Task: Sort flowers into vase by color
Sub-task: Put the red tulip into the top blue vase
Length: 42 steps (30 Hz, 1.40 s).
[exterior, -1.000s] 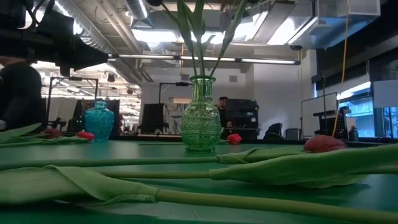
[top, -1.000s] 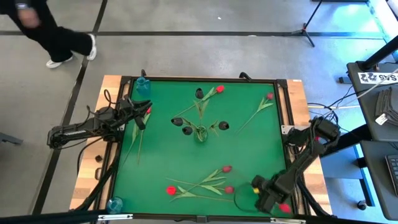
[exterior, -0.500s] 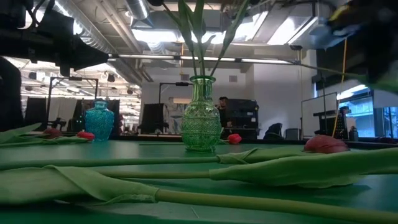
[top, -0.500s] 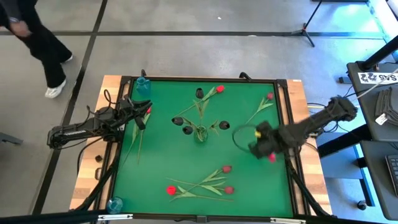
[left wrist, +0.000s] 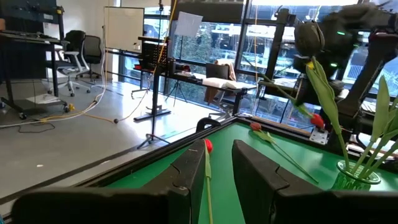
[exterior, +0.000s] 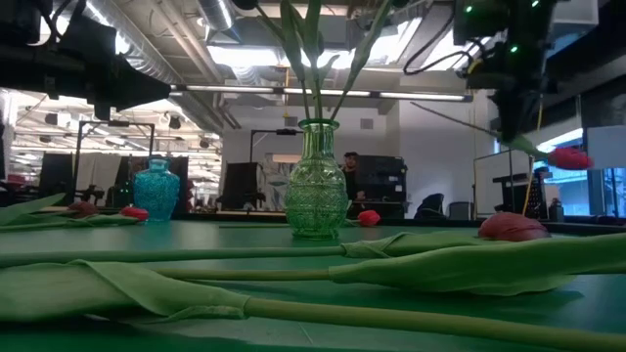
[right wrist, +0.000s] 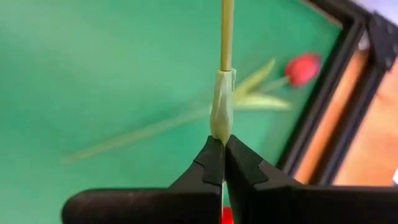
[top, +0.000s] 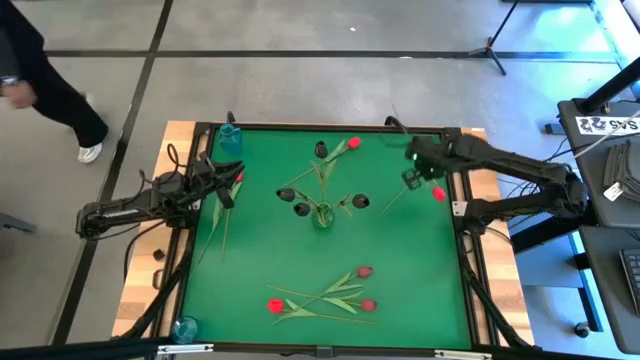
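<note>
Next, my right hand sets the red flower down between the far-edge red flower and the green glass vase (top: 336, 174).
My right gripper (top: 412, 178) hangs over the table's far right part, shut on a red flower whose head (exterior: 569, 156) droops beside it. Another red flower (right wrist: 303, 68) lies on the green mat under it. A green glass vase (top: 322, 215) stands mid-table with dark-headed flowers in it. A blue vase (top: 229, 138) stands at the far left corner. Several red flowers (top: 330, 295) lie near the front edge. My left gripper (top: 226, 193) waits level at the left edge, open, above a red flower (left wrist: 208, 145) lying on the mat. My right gripper pinches the red flower's stem at a pale leaf base (right wrist: 222, 124), close to the head, between its two fingertips. The fingers slant down from above and lie across the stem. The flower is lifted clear, tilted, its long stem (exterior: 460, 119) rising away and its head lower.
A second blue vase (top: 185, 327) stands at the near left corner. Two red flowers (top: 335, 150) lie toward the far edge. A black frame (top: 462, 200) rims the mat. A person (top: 40, 70) walks on the floor beyond the far left corner.
My right gripper has swung from the near right corner along the right side toward the far edge, rising and rolling. The red flower went with it, staying lifted clear. The person has walked farther left.
</note>
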### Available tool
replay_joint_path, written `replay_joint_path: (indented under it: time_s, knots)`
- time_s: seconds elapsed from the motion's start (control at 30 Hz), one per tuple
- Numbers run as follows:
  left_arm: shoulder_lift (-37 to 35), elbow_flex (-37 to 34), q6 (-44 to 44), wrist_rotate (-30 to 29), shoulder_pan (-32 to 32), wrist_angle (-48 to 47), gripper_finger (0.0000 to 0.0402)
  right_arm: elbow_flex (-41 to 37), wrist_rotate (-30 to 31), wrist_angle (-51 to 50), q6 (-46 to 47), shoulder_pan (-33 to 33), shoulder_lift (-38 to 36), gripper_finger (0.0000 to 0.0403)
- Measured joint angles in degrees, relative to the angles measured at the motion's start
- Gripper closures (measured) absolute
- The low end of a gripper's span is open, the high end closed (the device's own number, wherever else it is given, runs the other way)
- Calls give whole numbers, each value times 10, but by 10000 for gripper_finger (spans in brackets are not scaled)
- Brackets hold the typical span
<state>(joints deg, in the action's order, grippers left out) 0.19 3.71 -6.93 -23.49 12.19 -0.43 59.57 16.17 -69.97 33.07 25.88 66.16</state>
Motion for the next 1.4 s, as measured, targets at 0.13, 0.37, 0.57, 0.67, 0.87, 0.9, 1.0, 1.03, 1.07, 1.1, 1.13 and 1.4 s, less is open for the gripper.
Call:
replay_joint_path:
  time_s: [0.13,0.37,0.57,0.67,0.87,0.9,1.0,1.03,1.07,1.1,1.13,1.4]
  knots:
    - [0,0,0,0,0,0,323,0,-55,109,-106,110,12,401]
    - [0,0,0,0,0,0,323,4,-97,305,-275,194,103,402]
    - [0,0,0,0,0,0,323,65,-98,337,-428,178,214,402]
    - [0,0,0,0,0,0,323,93,-98,342,-531,160,261,403]
    - [0,0,0,0,0,0,323,113,-147,418,-668,114,317,403]
    - [0,0,0,0,0,0,323,113,-164,431,-683,108,322,403]
    - [0,0,0,0,0,0,323,112,-183,453,-723,93,336,403]
    - [0,0,0,0,0,0,323,112,-184,457,-730,89,343,403]
    - [0,0,0,0,0,0,323,111,-188,462,-738,86,349,402]
    - [0,0,0,0,0,0,323,111,-199,468,-743,82,354,402]
    - [0,0,0,0,0,0,323,111,-210,477,-749,79,360,401]
    - [0,0,0,0,0,0,323,111,-222,536,-757,43,405,396]
